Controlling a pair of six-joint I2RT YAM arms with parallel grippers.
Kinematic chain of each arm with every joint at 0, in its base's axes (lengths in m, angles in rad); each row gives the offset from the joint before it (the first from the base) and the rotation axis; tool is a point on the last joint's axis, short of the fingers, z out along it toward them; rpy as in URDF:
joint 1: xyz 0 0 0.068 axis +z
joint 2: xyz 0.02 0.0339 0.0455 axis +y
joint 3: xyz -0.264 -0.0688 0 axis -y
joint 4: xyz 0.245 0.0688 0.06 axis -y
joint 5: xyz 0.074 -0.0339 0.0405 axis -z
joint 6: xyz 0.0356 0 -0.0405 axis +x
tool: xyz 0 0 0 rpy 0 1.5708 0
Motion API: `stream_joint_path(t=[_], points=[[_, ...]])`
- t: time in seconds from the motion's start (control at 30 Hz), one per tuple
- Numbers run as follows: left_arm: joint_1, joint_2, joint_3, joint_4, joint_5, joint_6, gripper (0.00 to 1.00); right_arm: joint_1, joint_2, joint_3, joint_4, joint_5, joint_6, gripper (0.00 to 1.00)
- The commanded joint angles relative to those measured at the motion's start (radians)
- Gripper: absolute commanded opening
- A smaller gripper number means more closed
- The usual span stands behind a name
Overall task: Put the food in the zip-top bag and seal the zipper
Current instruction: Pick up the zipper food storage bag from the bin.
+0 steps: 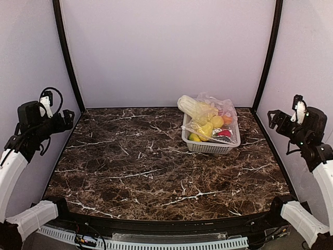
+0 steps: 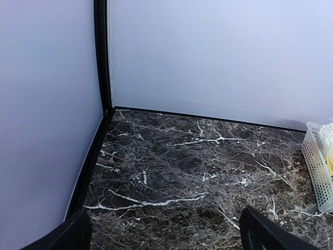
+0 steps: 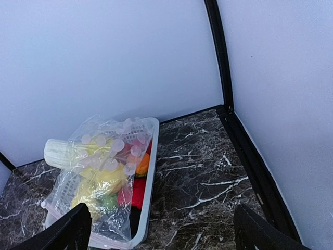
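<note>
The zip-top bag's near corner [image 1: 233, 141] [image 3: 125, 240], where the pinkish zipper ends next to the red piece, is the next place my right gripper needs to go to and close on.
The zip-top bag [image 1: 210, 115] [image 3: 101, 172], clear with pale dots, lies crumpled on top of the food in a white lattice basket [image 1: 208, 147] [image 3: 151, 172] at the back right of the table. Through and beside the bag I see yellow [image 3: 106, 179], orange [image 3: 143, 164], red [image 3: 136, 194] and green [image 3: 108, 201] toy pieces, and a pale corn-like piece [image 3: 60, 152] sticking out at the basket's far end. The zipper [image 3: 106, 240] is a pinkish strip at the bag's near edge. My left gripper [image 1: 66, 120] [image 2: 166, 237] and right gripper [image 1: 273, 119] [image 3: 161, 234] hang open and empty by the side walls.
Dark marble tabletop [image 1: 145, 166] enclosed by pale walls with black corner posts [image 1: 66, 57]. The basket's corner [image 2: 318, 172] shows at the right edge of the left wrist view.
</note>
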Motion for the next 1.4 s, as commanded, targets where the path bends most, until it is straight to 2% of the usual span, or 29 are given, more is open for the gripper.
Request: stream_joint_path(t=[0.0, 0.17, 0.27, 0.43, 0.53, 0.63, 0.9, 1.0, 1.23, 1.37], points=[[-0.045, 0.130, 0.117, 0.065, 0.143, 0.024, 1.00, 0.018, 0.114, 0.046, -0.016, -0.145, -0.045, 0.92], [-0.176, 0.339, 0.276, 0.066, 0.211, 0.037, 1.00, 0.162, 0.231, 0.065, -0.055, -0.140, -0.047, 0.91], [-0.242, 0.426, 0.351, 0.066, 0.302, 0.040, 1.00, 0.248, 0.317, 0.091, -0.085, -0.100, -0.036, 0.85], [-0.257, 0.475, 0.322, 0.099, 0.514, 0.057, 1.00, 0.313, 0.458, 0.115, -0.070, -0.124, 0.007, 0.77], [-0.257, 0.434, 0.253, 0.112, 0.496, 0.068, 1.00, 0.322, 0.524, 0.109, -0.009, -0.144, 0.027, 0.76], [-0.256, 0.424, 0.249, 0.103, 0.462, 0.084, 1.00, 0.333, 0.610, 0.122, 0.043, -0.145, 0.030, 0.74], [-0.256, 0.427, 0.245, 0.095, 0.418, 0.093, 1.00, 0.381, 0.750, 0.170, 0.076, -0.051, -0.003, 0.59], [-0.255, 0.432, 0.245, 0.093, 0.411, 0.092, 1.00, 0.387, 0.772, 0.172, 0.090, -0.035, -0.006, 0.51], [-0.256, 0.420, 0.241, 0.094, 0.389, 0.101, 1.00, 0.391, 0.768, 0.183, 0.107, -0.031, -0.016, 0.18], [-0.255, 0.408, 0.233, 0.110, 0.400, 0.099, 1.00, 0.393, 0.738, 0.194, 0.108, -0.051, -0.031, 0.05]])
